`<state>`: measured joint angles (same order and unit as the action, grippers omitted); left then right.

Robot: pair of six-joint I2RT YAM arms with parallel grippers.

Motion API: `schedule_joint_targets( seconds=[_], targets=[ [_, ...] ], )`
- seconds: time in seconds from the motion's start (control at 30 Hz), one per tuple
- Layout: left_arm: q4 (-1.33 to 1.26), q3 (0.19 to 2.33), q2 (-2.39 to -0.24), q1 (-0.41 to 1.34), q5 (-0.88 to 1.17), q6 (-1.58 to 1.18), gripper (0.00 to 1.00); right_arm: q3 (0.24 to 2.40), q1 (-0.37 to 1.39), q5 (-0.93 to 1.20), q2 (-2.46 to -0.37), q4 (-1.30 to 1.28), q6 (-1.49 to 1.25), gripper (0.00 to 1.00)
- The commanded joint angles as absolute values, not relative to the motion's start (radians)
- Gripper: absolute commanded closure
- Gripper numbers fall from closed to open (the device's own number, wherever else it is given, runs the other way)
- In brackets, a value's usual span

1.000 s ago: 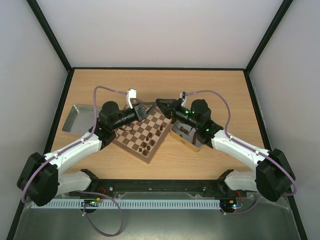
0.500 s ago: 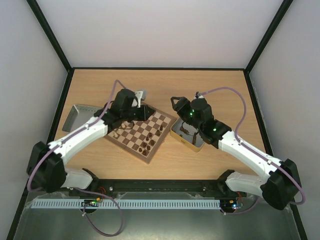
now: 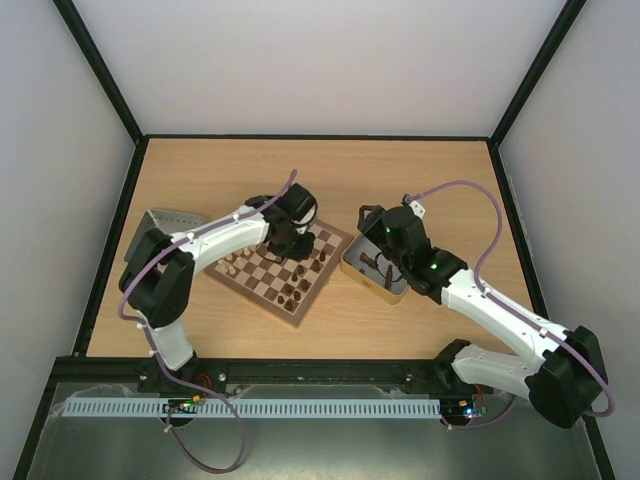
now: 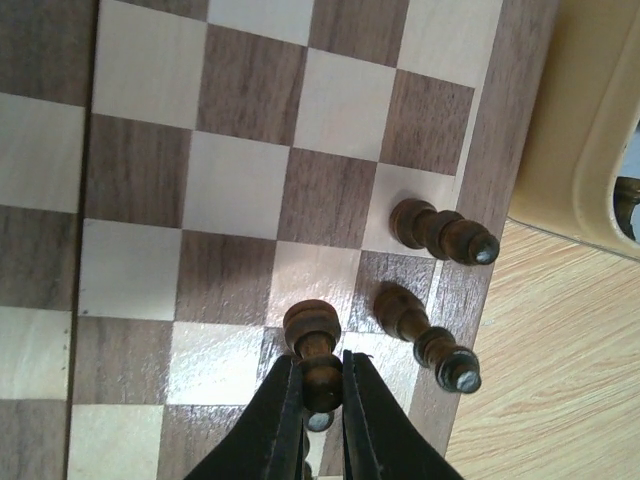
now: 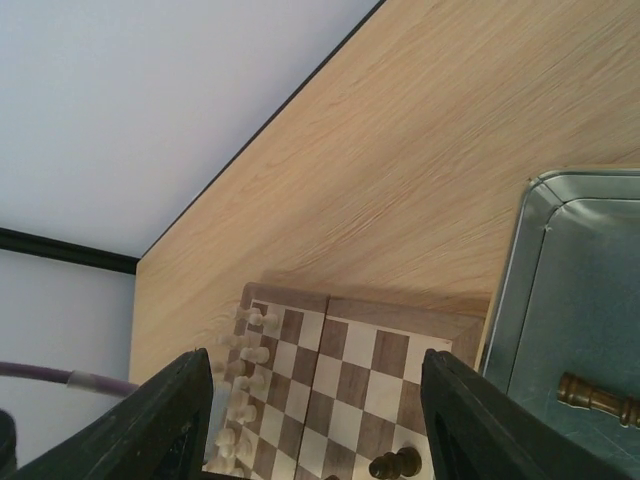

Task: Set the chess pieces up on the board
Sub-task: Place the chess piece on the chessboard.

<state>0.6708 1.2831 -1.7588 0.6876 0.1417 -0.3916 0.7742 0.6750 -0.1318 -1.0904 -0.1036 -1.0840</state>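
Next, my left gripper lets go of the dark brown piece on the light square (image 3: 306, 262) (image 4: 315, 282) next to the dark-square piece at the board's edge.
The board (image 3: 270, 272) lies at the table's middle, with dark chess pieces (image 3: 292, 292) along its near right side and cream ones (image 3: 232, 266) on the left. My left gripper (image 3: 300, 240) hangs over the board's right part. In the left wrist view it (image 4: 322, 375) is shut on a dark brown piece (image 4: 312, 325) held above the squares. Two more dark pieces (image 4: 435, 230) stand by the board's (image 4: 230, 190) rim. My right gripper (image 3: 368, 222) is open and holds nothing; in its wrist view it (image 5: 320, 400) looks down on the board (image 5: 350, 355) and a row of cream pieces (image 5: 255, 355).
A shiny metal tin (image 3: 375, 272) sits right of the board under my right arm, with a dark piece (image 5: 600, 398) lying in the tin (image 5: 580, 300). A grey tray (image 3: 160, 235) stands at the left. Black frame posts and white walls border the table.
My left gripper has turned down and come nearer the front over the board, still shut on the dark piece. My right gripper has opened and drawn back from the board's far corner toward the tin.
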Motion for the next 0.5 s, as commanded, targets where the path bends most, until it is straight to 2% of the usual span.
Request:
schedule_joint_targets(
  seconds=[0.0, 0.47],
  targets=[
    [0.753, 1.355, -1.817, 0.702, 0.128, -0.364, 0.98, 0.751, 0.672, -0.193, -1.050, -0.128, -1.065, 0.43],
    [0.809, 1.429, -1.922, 0.733, 0.090, -0.341, 0.96, 0.738, 0.672, -0.204, -1.032, -0.139, -1.063, 0.43]
  ],
)
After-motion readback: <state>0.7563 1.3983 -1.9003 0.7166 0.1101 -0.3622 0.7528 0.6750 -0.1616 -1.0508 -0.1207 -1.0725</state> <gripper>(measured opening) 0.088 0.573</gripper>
